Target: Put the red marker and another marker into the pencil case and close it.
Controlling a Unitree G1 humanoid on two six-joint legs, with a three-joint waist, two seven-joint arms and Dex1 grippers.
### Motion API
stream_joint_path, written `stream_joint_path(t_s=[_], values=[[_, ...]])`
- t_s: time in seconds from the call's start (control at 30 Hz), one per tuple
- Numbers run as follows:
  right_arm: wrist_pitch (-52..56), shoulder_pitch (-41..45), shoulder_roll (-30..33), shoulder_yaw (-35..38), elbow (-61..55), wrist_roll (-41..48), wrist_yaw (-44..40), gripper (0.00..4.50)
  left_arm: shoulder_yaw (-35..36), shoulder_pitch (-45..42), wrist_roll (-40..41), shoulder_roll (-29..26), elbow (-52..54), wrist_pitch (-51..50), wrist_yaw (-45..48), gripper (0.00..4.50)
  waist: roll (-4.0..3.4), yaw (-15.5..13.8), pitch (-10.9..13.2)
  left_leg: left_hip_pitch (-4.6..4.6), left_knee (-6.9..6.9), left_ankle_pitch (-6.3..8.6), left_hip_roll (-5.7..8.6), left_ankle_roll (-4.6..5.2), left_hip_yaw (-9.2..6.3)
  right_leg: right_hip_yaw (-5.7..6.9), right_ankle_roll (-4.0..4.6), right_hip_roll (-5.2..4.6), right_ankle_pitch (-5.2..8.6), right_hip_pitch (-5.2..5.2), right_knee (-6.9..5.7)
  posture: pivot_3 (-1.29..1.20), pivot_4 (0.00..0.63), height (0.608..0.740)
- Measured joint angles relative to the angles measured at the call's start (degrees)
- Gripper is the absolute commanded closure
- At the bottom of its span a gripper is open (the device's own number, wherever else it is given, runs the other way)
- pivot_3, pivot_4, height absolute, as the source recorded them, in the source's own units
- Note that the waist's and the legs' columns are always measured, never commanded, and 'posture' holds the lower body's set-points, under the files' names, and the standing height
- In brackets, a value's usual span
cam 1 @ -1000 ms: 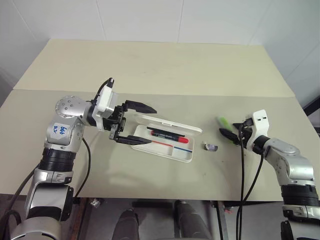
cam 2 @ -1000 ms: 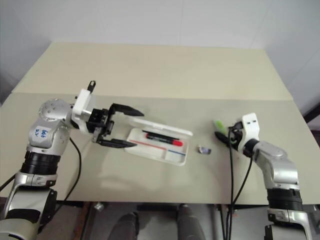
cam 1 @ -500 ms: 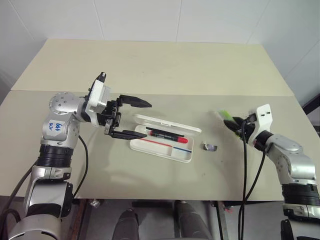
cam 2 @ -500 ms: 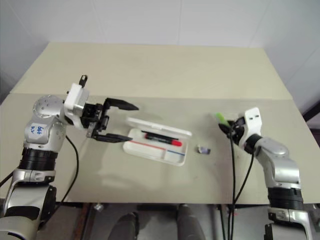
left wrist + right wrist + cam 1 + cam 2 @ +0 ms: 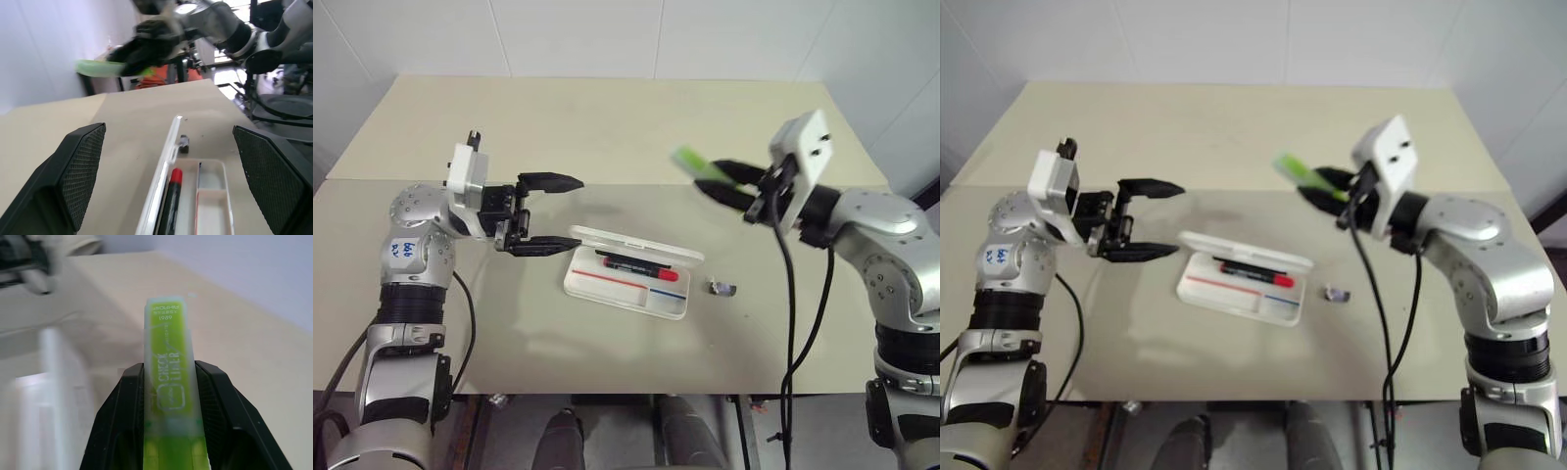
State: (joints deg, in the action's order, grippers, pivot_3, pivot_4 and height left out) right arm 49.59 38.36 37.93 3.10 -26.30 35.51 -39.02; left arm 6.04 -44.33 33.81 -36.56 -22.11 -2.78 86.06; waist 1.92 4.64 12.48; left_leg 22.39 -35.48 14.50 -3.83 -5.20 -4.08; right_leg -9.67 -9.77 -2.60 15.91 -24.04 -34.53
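The robot's right gripper needs to put the lime-green highlighter down in the pencil case's front section (image 5: 611, 289), alongside the red part of the pencil case. The highlighter still hangs above the table.
The white pencil case (image 5: 592, 282) lies open in the middle of the table, its lid (image 5: 636, 244) raised at the far side. Inside it rests the red marker (image 5: 641, 266), black with a red cap. My right gripper (image 5: 720, 183) hangs above the table, right of and beyond the case, shut on the lime-green highlighter (image 5: 693, 162), which sticks out past the fingertips (image 5: 168, 338). Just left of the case my left gripper (image 5: 558, 211) is open, its two fingers (image 5: 80, 166) wide apart with nothing between them.
A small dark grey-purple object (image 5: 725, 289) lies on the table right of the case. The table's front edge (image 5: 626, 391) runs close below the case. A seam (image 5: 626, 183) crosses the tabletop behind the grippers.
My right gripper closed on the green highlighter, lifted it off the table and carried it up and left toward the case. The left gripper drew a little left, still open.
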Motion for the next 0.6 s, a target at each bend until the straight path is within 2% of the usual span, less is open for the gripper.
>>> stream_joint_path(t_s=[0.27,0.43,0.6], values=[[9.9,2.9,-4.1,-5.2,-9.1,8.9,3.2,3.39,0.7,1.7,0.6,-0.1,-0.6,0.5,0.0,0.00,0.00,-0.2,0.0,0.07,0.21,-0.01,0.00,-0.01,0.02,0.03,0.08,-0.01,0.06,-0.29,-0.18,0.00,0.150,0.740],[11.1,2.6,-2.3,-12.2,-11.7,6.7,3.6,3.39,0.8,2.5,0.6,-0.1,-0.6,0.4,0.0,0.00,0.02,-0.2,0.0,0.10,0.20,-0.05,0.00,-0.03,0.02,0.03,0.16,0.01,0.10,-0.43,-0.35,0.00,0.150,0.740],[10.5,2.2,-3.8,-19.3,-11.2,2.5,4.0,3.39,1.4,2.7,0.8,-0.4,-0.5,0.4,0.0,0.00,0.04,0.1,0.0,0.10,0.20,-0.05,-0.01,-0.03,0.04,0.03,0.18,0.01,0.12,-0.47,-0.38,0.00,0.150,0.740]])
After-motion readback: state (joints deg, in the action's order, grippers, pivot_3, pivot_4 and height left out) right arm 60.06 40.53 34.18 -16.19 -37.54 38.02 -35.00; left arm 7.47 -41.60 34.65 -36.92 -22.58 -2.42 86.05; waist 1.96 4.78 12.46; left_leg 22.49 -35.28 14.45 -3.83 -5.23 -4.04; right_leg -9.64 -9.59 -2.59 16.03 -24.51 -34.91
